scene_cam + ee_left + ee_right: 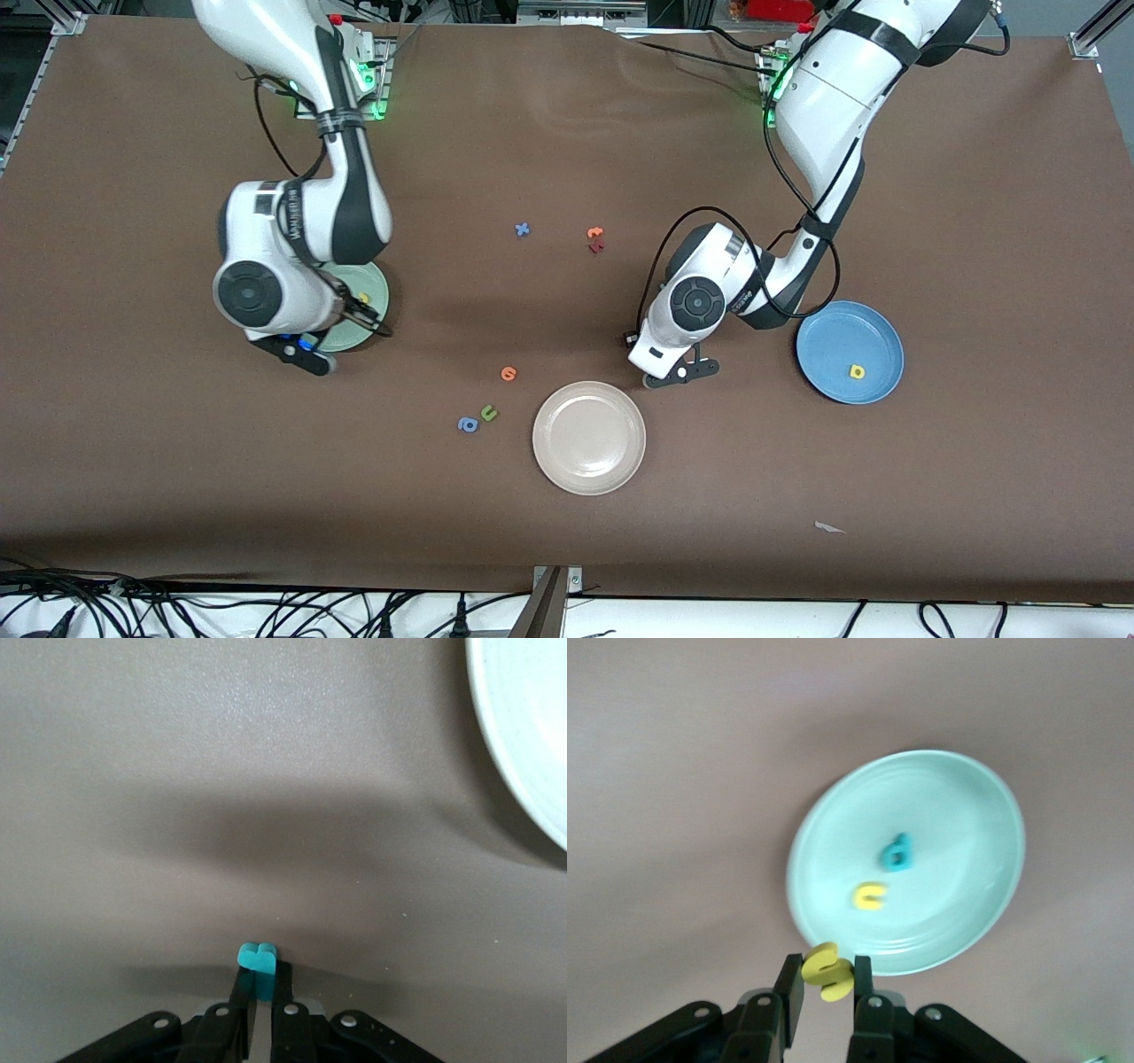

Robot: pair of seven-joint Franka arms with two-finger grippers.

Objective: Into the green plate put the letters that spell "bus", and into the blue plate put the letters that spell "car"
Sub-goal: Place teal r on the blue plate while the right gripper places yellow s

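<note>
Next, my left gripper will carry the small teal letter over the blue plate (841, 377) and drop it in from above, next to the yellow a.
My right gripper (827, 979) is shut on the yellow s (827, 971), held just off the rim of the green plate (957, 833). In that plate lie the teal b (897, 852) and the yellow-orange u (870, 896). In the front view the right arm covers much of the green plate (376, 283). My left gripper (260, 970) is shut on a small teal letter (259, 958), low over bare table between the beige-white plate and the blue plate (833, 332). Which teal letter it is I cannot tell. The yellow a (857, 372) lies in the blue plate.
The beige-white plate (589, 437) sits near the front camera, beside the left gripper (682, 372). Loose letters lie mid-table: a blue x (523, 229), an orange one (595, 233), a dark red one (596, 247), an orange round one (508, 373), a green u (488, 413), a blue a (468, 425).
</note>
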